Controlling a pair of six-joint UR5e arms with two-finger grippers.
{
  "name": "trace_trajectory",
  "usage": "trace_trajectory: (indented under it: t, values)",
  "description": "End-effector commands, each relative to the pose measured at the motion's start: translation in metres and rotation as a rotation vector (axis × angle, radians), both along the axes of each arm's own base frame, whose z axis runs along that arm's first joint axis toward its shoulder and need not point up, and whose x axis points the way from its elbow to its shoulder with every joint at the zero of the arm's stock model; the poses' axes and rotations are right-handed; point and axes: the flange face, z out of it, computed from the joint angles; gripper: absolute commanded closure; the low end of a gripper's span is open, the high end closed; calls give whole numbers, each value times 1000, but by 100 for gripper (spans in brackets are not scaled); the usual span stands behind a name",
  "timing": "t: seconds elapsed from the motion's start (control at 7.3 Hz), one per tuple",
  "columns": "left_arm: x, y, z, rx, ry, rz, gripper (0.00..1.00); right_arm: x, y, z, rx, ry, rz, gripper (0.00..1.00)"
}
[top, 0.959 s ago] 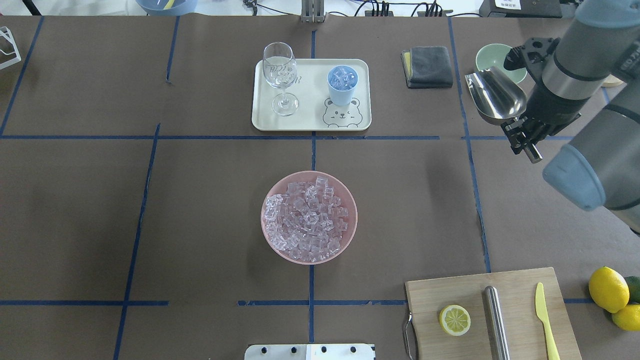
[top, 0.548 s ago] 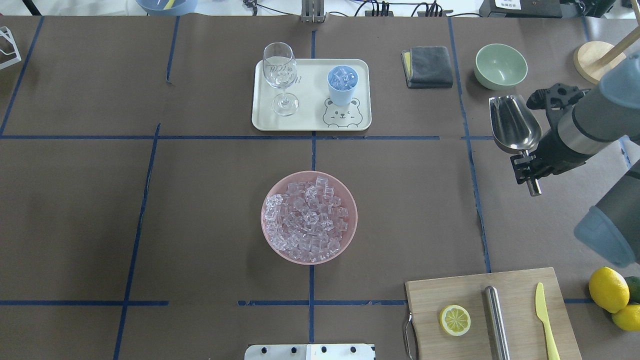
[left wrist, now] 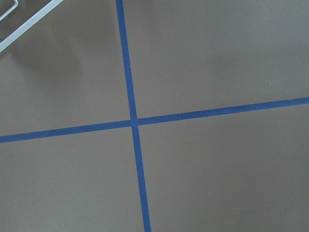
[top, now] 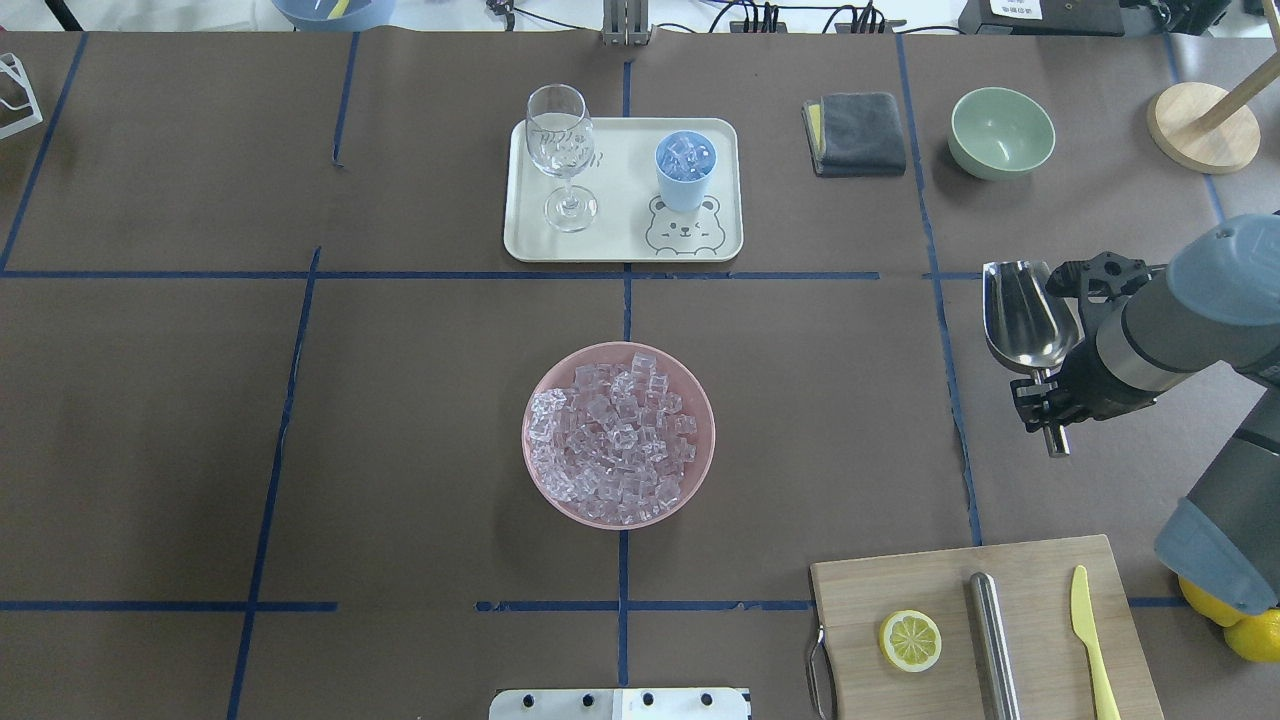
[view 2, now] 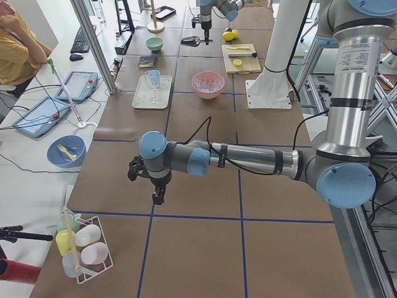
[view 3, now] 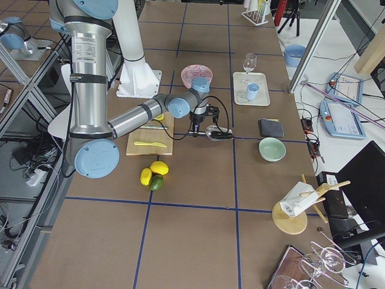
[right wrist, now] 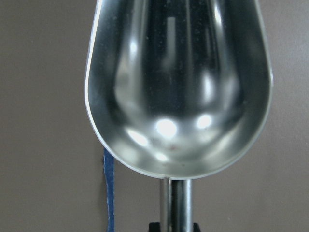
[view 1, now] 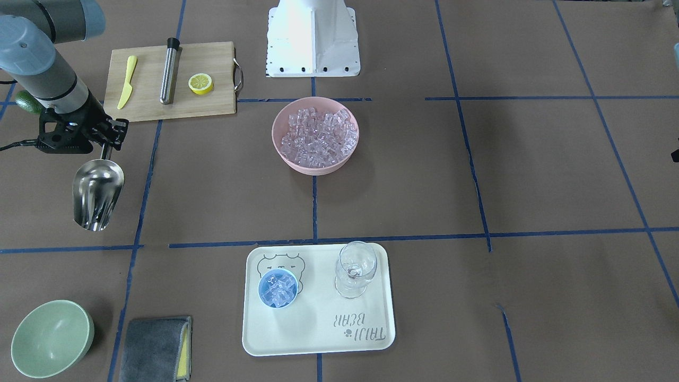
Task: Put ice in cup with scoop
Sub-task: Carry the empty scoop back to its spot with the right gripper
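The steel scoop is still low over the table. The robot's right gripper needs to release it on bare table (view 1: 111, 190) next to the blue line, close to the cutting board.
The steel scoop (top: 1025, 320) is empty and level, low over the right side of the table; its bare trough fills the right wrist view (right wrist: 178, 87). My right gripper (top: 1043, 400) is shut on the scoop's thin handle. The light-blue cup (top: 685, 165) stands on the cream tray (top: 625, 190) with several ice cubes in it. A heap of ice (top: 615, 435) fills the pink bowl (top: 700, 400) at the table's middle, well left of the scoop. My left gripper (view 2: 158, 195) hangs over bare table at the far left end; I cannot tell if it is open.
A clear stemmed glass (top: 560, 150) stands on the tray beside the cup. A grey cloth (top: 855, 132), a green bowl (top: 1001, 130) and a wooden stand (top: 1203, 125) are at the back right. A cutting board (top: 1040, 620) with a lemon half, a steel cylinder and a yellow knife lies front right.
My right arm has carried the empty scoop from beside the green bowl towards the robot's side and lower, turning its blade to point away from the robot.
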Motion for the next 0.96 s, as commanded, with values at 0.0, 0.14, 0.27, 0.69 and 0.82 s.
trace_trajectory:
  t: [0.0,0.14,0.27,0.69,0.82]
  values:
    - [0,0,-2,4,0,0,0,-14,9,7,-9,9,-31,100]
    - [0,0,-2,4,0,0,0,-16,8,19,-23,26,-37,100]
    - [0,0,-2,4,0,0,0,-17,9,19,-26,23,-42,100]
    - [0,-1,-4,8,-1,0,0,-22,7,22,-37,28,-38,100]
    - [0,-1,-4,9,-2,-1,0,-24,8,25,-44,31,-42,100]
